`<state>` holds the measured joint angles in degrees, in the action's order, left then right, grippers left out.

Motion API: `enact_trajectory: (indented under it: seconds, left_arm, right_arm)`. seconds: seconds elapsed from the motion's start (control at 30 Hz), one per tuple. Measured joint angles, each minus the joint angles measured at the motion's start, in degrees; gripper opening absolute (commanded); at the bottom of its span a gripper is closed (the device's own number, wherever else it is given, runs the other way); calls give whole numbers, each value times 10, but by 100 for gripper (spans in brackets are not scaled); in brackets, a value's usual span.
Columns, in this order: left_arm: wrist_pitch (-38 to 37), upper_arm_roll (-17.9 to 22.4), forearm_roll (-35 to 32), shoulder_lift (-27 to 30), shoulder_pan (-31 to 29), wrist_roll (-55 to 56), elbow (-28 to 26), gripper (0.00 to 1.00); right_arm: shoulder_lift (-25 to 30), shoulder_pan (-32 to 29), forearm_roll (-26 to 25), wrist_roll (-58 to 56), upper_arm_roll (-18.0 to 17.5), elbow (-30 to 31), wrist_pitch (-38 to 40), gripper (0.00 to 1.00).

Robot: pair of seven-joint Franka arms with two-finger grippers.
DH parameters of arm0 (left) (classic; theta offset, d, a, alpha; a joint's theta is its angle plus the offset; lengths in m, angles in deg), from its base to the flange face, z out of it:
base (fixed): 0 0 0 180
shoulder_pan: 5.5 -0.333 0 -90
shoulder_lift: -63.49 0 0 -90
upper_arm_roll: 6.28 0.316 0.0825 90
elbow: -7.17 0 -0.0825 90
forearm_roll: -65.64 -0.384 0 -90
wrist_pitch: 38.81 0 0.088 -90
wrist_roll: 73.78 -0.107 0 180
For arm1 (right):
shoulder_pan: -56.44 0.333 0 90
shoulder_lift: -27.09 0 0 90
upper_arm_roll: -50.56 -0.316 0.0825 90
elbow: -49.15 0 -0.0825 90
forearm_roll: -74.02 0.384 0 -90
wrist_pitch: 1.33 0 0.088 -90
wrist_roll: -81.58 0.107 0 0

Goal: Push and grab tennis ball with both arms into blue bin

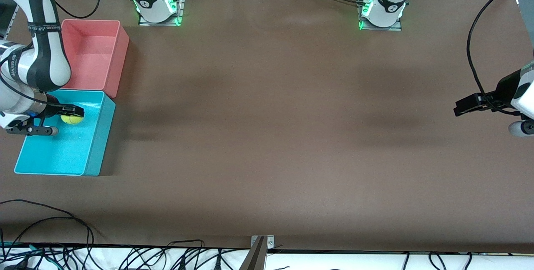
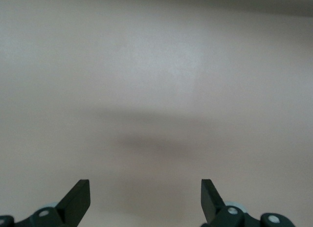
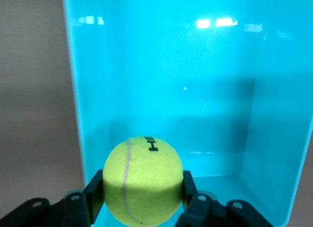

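My right gripper needs to let go of the tennis ball on the bottom of the blue bin, close to the pink bin (image 1: 88, 115) (image 3: 161, 154). The ball hangs over the open blue bin now.
The yellow-green tennis ball (image 1: 71, 119) (image 3: 143, 180) is clamped between the fingers of my right gripper (image 1: 73, 112) (image 3: 142, 189), which is shut on it. Ball and gripper hang over the open blue bin (image 1: 94, 145) (image 3: 171, 75), above the part of it closest to the pink bin. The bin's cyan floor and walls fill the right wrist view past the ball. At the left arm's end of the table, my left gripper (image 1: 467, 106) (image 2: 145, 197) waits above bare brown tabletop, open, with nothing between its fingers.
A pink bin (image 1: 119, 53) stands right beside the blue bin, farther from the front camera. The brown table (image 1: 271, 136) stretches between the two arms. Loose black cables (image 1: 62, 220) lie along the table's near edge.
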<state>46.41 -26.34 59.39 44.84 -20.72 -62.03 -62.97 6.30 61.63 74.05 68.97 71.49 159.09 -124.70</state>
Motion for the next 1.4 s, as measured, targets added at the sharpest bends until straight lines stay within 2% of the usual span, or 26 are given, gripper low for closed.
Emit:
enact_trajectory:
  seconds: [0.2, 0.33, 0.47, 0.53, 0.6, 0.67, 0.77, 1.0, 1.4]
  left_arm:
    - [-2, 28, 10, 28, 14, 0, -12, 100]
    - [-3, 81, 49, 49, 45, -2, -30, 100]
    - [-3, 133, 70, 69, 79, -5, -51, 100]
    - [-2, 158, 73, 79, 100, -8, -63, 100]
    - [0, 182, 75, 90, 124, -9, -76, 100]
    - [8, 204, 75, 105, 148, -9, -93, 100]
    - [27, 224, 75, 130, 176, -9, -127, 100]
    - [47, 233, 75, 176, 200, -9, -190, 100]
    - [61, 249, 75, 179, 219, -9, -198, 100]
  right_arm:
    - [-17, -7, 0, -1, 2, 64, -115, 20]
    - [-27, -7, 0, -1, 2, 116, -193, 21]
    - [-30, -7, 0, -1, 2, 146, -227, 23]
    - [-30, -7, 0, -1, 2, 150, -230, 33]
    - [-29, -7, 0, -1, 2, 150, -231, 54]
    - [-29, -7, 0, -1, 2, 150, -232, 79]
    - [-27, -7, 0, -1, 2, 150, -232, 100]
    - [-26, -7, 0, 0, 2, 150, -234, 100]
    - [-12, -7, 0, 0, 3, 140, -226, 100]
